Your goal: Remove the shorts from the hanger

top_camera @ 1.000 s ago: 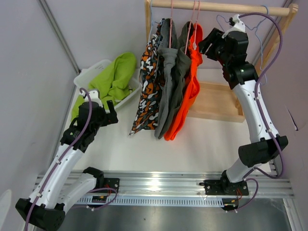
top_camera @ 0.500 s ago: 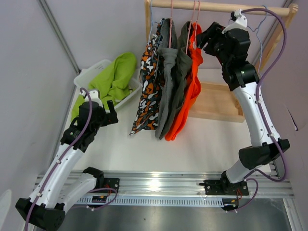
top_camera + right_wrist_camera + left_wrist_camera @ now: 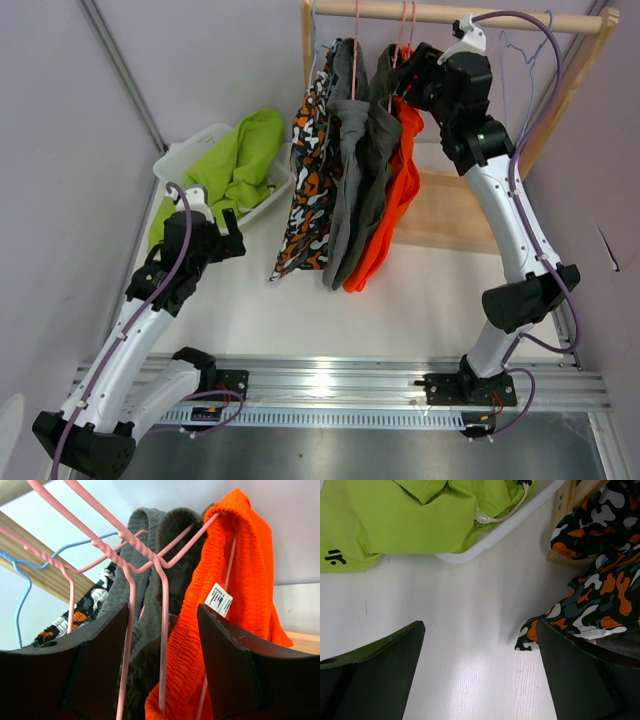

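Note:
My right gripper should shift over and pinch only the orange shorts' hanger's neck [image 3: 156,560], because the wire of the dark grey shorts' hanger also runs between its fingers.
Bright orange shorts [image 3: 392,200] and two dark grey shorts [image 3: 358,170] [image 3: 308,170] hang on pink hangers [image 3: 162,630], and camouflage shorts on a blue hanger, from the wooden rod [image 3: 440,14]. Lime green shorts [image 3: 235,165] lie in the white bin [image 3: 185,155]. My right gripper [image 3: 408,82] is open at the top of the orange shorts [image 3: 240,580], its jaws on either side of a pink hanger wire and the orange waistband. My left gripper [image 3: 232,232] is open and empty, low over the table beside the bin; the camouflage hem [image 3: 600,595] shows at its right.
An empty blue hanger [image 3: 530,50] hangs at the rod's right end. The wooden rack base [image 3: 450,210] lies under the clothes. The rack's right post [image 3: 570,80] slants beside my right arm. Grey walls close in left and behind.
My right gripper has moved left along the rod, from beside the orange shorts to around their top and the hanger. The left arm has not moved.

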Robot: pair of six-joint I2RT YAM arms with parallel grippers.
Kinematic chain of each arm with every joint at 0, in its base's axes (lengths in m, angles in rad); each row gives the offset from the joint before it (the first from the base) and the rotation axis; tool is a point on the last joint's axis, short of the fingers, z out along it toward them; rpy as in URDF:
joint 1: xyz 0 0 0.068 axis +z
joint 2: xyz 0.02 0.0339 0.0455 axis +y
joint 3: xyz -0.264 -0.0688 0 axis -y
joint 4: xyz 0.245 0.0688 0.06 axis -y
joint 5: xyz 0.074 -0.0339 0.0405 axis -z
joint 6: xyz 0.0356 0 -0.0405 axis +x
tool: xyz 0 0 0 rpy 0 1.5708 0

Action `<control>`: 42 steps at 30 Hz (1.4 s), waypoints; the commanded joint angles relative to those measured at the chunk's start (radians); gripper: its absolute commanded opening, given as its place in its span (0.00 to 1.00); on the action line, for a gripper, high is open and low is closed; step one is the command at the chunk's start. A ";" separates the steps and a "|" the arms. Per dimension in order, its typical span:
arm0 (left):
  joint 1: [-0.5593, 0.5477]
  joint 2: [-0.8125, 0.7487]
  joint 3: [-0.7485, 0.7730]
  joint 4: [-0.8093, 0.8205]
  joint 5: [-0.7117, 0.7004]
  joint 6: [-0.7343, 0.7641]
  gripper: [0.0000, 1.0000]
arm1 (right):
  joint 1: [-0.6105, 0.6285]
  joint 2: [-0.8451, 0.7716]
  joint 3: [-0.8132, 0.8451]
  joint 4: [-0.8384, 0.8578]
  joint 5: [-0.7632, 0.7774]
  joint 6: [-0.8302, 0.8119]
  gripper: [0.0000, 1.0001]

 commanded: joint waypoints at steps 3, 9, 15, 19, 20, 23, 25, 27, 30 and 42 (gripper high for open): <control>-0.007 0.001 0.001 0.026 0.012 0.019 0.99 | 0.009 0.014 0.048 0.026 0.041 -0.012 0.59; -0.007 0.002 0.001 0.028 0.012 0.021 0.99 | 0.009 0.046 0.077 0.029 0.054 -0.011 0.57; -0.007 0.010 0.001 0.026 0.009 0.021 0.99 | 0.009 -0.030 0.021 0.046 0.051 -0.009 0.82; -0.007 0.011 0.003 0.026 0.006 0.021 0.99 | 0.010 -0.101 -0.033 0.072 0.063 -0.017 0.89; -0.007 0.010 0.003 0.026 0.004 0.021 0.99 | 0.010 -0.112 -0.044 0.077 0.069 -0.023 0.89; -0.007 0.010 0.001 0.025 0.003 0.021 1.00 | 0.004 -0.145 -0.067 0.077 0.090 -0.035 0.90; -0.007 0.010 0.003 0.025 0.003 0.021 0.99 | -0.001 -0.162 -0.082 0.074 0.104 -0.038 0.89; -0.007 0.010 0.003 0.025 0.003 0.021 0.99 | -0.008 -0.173 -0.102 0.083 0.103 -0.034 0.89; -0.007 0.010 0.001 0.025 0.001 0.021 0.99 | -0.024 -0.178 -0.121 0.087 0.092 -0.027 0.88; -0.007 0.010 0.001 0.025 0.001 0.021 0.99 | -0.044 -0.089 -0.049 0.071 0.049 -0.023 0.57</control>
